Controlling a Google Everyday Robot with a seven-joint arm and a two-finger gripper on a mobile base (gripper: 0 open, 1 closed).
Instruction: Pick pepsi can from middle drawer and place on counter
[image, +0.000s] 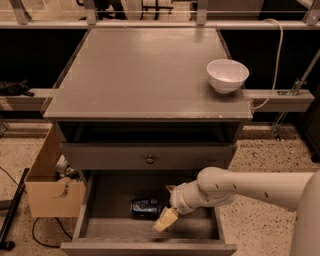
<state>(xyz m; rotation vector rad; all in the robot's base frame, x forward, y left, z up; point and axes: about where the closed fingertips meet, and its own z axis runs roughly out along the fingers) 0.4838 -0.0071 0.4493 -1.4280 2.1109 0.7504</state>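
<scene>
Next, I close my gripper on the pepsi can's end (156, 209) nearest the white arm, inside the open middle drawer.
The pepsi can (144, 208) lies on its side on the floor of the open middle drawer (111, 194), a blue can with white markings. My gripper (168, 205) is down inside the drawer just right of the can, open, with one pale finger (165, 220) in front and the other behind. The white arm comes in from the right. The grey counter (145, 75) is above.
A white bowl (227, 75) stands on the counter's right edge. The closed upper drawer front with a round knob (149, 159) hangs right above the open drawer. A cardboard box (50, 187) sits on the floor to the left. A white cable (276, 55) runs at the right.
</scene>
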